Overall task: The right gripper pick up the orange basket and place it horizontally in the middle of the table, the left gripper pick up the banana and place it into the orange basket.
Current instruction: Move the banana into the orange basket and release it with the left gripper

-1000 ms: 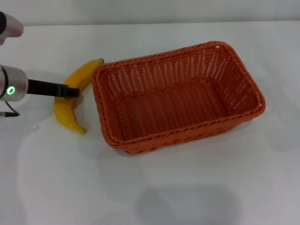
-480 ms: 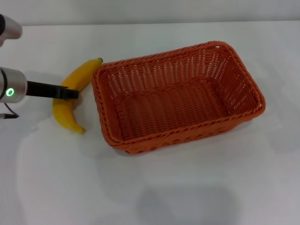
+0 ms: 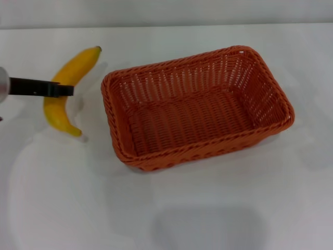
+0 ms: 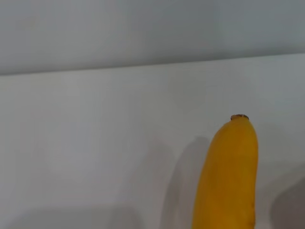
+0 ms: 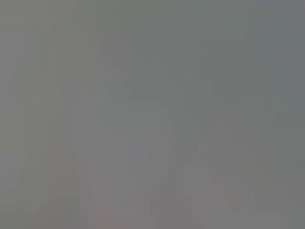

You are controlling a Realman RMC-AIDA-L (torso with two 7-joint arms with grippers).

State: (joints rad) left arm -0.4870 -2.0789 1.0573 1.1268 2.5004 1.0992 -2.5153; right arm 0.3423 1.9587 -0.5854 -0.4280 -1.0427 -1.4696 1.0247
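I will use my left gripper to set the banana free on the woven bottom of the orange basket (image 3: 179, 108), close to the middle of it.
The orange basket (image 3: 197, 147) lies lengthwise on the white table (image 3: 218, 208) near the middle, with nothing inside it. To its left, my left gripper (image 3: 65, 90) reaches in from the left edge of the head view and is shut across the middle of the banana (image 3: 73, 67). The banana looks raised a little off the table, with a faint shadow under its lower end. Its dark-tipped end also shows in the left wrist view (image 4: 228, 176). My right gripper is out of view, and the right wrist view is plain grey.
A pale wall runs along the far edge of the table (image 3: 166, 13). White tabletop surrounds the basket on every side.
The left gripper has moved up and to the left with the banana in it, away from the basket's left end. The basket has stayed put.
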